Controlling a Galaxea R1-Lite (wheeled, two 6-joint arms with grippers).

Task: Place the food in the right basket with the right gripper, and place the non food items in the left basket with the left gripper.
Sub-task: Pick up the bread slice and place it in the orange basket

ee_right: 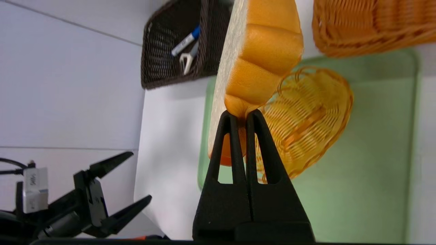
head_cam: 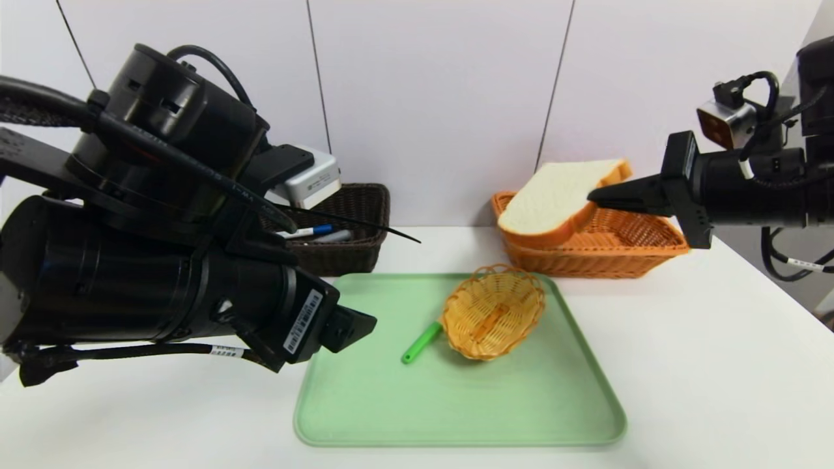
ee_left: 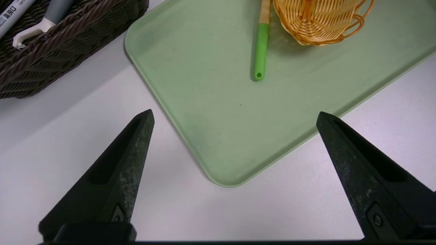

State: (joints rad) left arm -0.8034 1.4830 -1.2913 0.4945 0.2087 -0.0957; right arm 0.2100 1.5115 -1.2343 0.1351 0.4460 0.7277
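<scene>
The robot's right gripper should release the toast bread inside the orange basket (head_cam: 610,222), just past the orange basket's middle, away from the brown basket.
My right gripper (head_cam: 594,197) (ee_right: 241,115) is shut on the crust edge of a slice of toast bread (head_cam: 557,198) (ee_right: 259,58), holding it in the air in front of the orange right basket (head_cam: 645,254) (ee_right: 368,27). On the green tray (head_cam: 456,404) (ee_left: 211,112) lie a green-handled tool (head_cam: 421,342) (ee_left: 261,51) and a small yellow wicker basket (head_cam: 493,311) (ee_left: 316,20) tipped on its side over the tool's far end. My left gripper (ee_left: 235,115) hangs open above the tray's near left corner. The dark brown left basket (head_cam: 352,228) (ee_left: 54,51) holds a marker and another small item.
The white table (head_cam: 704,365) runs to a white wall behind both baskets. My left arm (head_cam: 143,260) fills the left part of the head view and hides part of the brown basket.
</scene>
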